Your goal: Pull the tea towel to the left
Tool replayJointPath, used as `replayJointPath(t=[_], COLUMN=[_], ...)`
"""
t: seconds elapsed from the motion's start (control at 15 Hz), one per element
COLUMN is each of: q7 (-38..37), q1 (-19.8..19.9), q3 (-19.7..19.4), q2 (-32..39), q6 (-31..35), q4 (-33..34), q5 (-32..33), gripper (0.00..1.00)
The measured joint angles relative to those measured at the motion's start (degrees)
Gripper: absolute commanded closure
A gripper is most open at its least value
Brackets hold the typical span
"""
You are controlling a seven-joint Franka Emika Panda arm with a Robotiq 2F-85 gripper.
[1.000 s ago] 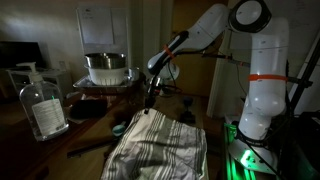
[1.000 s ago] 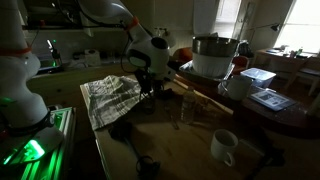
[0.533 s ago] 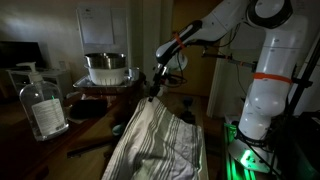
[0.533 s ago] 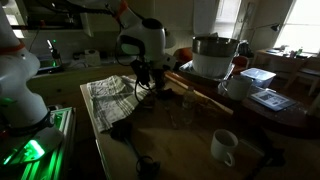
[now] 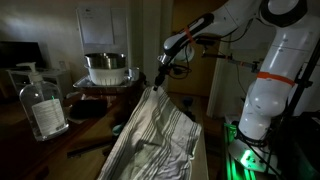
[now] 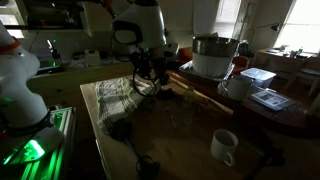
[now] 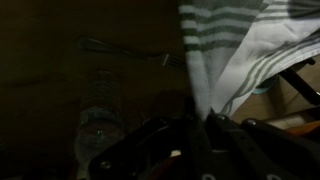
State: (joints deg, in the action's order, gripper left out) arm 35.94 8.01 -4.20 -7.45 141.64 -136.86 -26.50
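The robot's gripper will let go of the tea towel's top corner on the near side of the table, over the towel's lower folds (image 5: 117, 160).
The tea towel (image 5: 155, 140) is an off-white cloth with thin dark stripes, lifted by one corner and hanging down onto the table edge. It also shows in an exterior view (image 6: 115, 95) and in the wrist view (image 7: 225, 50). My gripper (image 5: 158, 84) is shut on the towel's top corner, holding it well above the table. In an exterior view the gripper (image 6: 143, 72) is above the towel's right edge. In the wrist view the dark jaws (image 7: 198, 118) pinch the fabric between them.
A clear pump bottle (image 5: 42, 105) stands near the towel. A metal pot (image 5: 105, 67) sits on a stand behind; it also shows in an exterior view (image 6: 212, 55). A white mug (image 6: 224, 146) and a metal fork lie on the table.
The gripper has risen with the towel corner and moved sideways, stretching the cloth up off the table. The towel now hangs longer and steeper.
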Motion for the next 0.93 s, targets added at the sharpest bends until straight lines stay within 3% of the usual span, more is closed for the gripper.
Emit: replayJointPath(t=[0.2, 0.4, 0.67, 0.93], q7=[-5.6, -11.0, -17.0, -25.4], q1=[-0.4, -2.4, -9.9, -18.6], q3=[0.0, 1.3, 6.4, 13.3], q2=[-2.3, -5.9, -9.2, -7.8], q6=[-2.9, -11.6, -20.0, -19.8], q4=[-0.3, -0.3, -0.2, 1.7], q5=[9.4, 17.0, 16.9, 11.7], gripper=[0.98, 0.98, 0.98, 0.98])
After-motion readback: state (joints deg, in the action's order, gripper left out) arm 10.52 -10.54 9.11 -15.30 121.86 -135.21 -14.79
